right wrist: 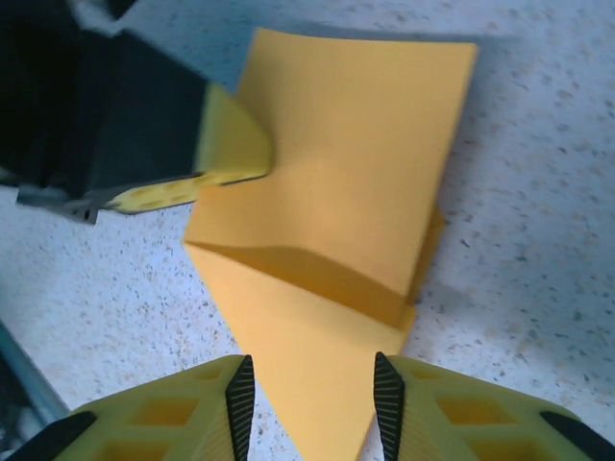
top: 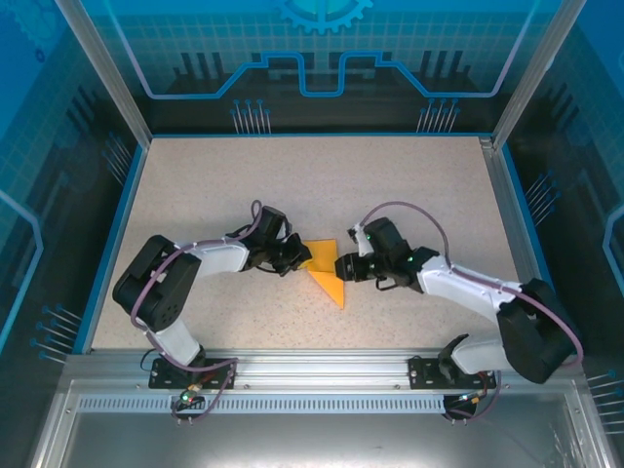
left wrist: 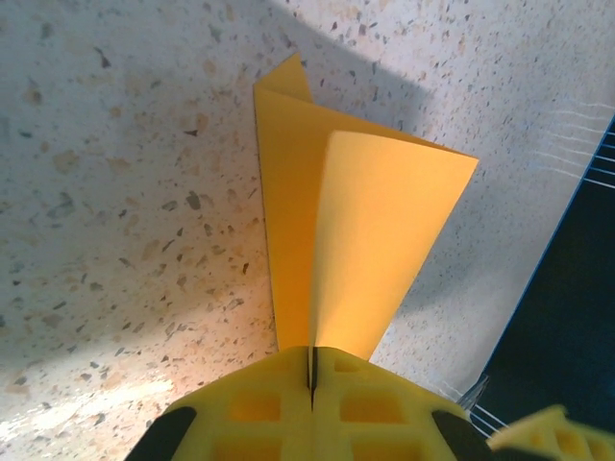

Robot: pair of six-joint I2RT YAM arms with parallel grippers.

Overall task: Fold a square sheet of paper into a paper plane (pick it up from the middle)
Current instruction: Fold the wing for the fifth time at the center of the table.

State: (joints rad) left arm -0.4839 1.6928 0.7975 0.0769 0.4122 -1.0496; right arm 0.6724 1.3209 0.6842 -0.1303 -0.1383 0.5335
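My left gripper is holding one edge of the paper while the pointed end lies loose, so next my right gripper pinches the fold (top: 339, 302) near the paper's point.
The orange sheet of paper (top: 328, 274) lies partly folded at the table's middle, a angular shape with a point towards the near edge. My left gripper (top: 298, 258) is shut on its left edge. In the left wrist view a flap of the paper (left wrist: 370, 221) rises from between the closed yellow jaws of the left gripper (left wrist: 312, 373). My right gripper (top: 344, 266) is open at the paper's right side. In the right wrist view the right gripper (right wrist: 312, 396) straddles the pointed end of the paper (right wrist: 332, 202), with the raised fold ahead of it and the left gripper (right wrist: 231, 149) pinching the far side.
The speckled table (top: 409, 185) has a blue rim (top: 114, 234) at its sides and an aluminium frame (top: 312, 366) along the near edge. Both arms reach in from their bases and meet at the middle. The dark wall panel beyond the table edge (left wrist: 577, 317) shows at the right of the left wrist view.
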